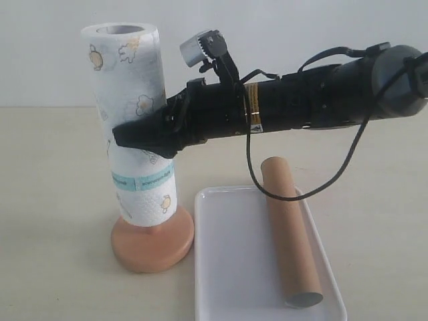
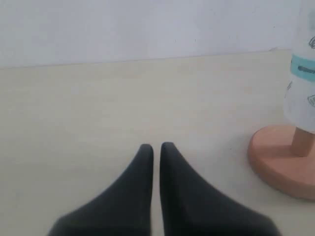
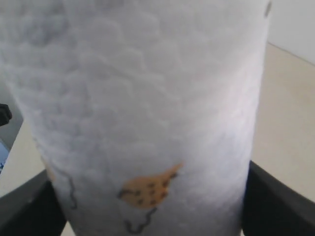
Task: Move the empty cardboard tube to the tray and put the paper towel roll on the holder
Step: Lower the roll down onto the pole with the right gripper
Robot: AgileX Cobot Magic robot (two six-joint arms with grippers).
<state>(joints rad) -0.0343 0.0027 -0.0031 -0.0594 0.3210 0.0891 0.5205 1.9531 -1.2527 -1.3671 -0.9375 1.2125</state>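
Next, my right gripper lets go of the paper towel roll around the dowel, standing on the round base of the wooden holder [image 1: 156, 242].
The paper towel roll [image 1: 127, 80] stands almost upright over the wooden holder [image 1: 152, 244], leaning slightly. My right gripper [image 1: 137, 140] is shut on its middle; in the right wrist view the roll [image 3: 147, 98] fills the space between the black fingers [image 3: 275, 201]. In the left wrist view a short piece of the dowel [image 2: 301, 141] shows between the roll's lower end [image 2: 302, 73] and the holder's base [image 2: 280, 160]. The empty cardboard tube [image 1: 287, 227] lies lengthwise in the white tray [image 1: 234, 267]. My left gripper [image 2: 156, 147] is shut and empty, well above the table and away from the holder base, out of the exterior view.
The tray sits right next to the holder base on the beige table. My right arm [image 1: 321, 93] stretches across above the tray and tube, with a cable [image 1: 348, 160] hanging down toward the tube. A pale wall closes off the back.
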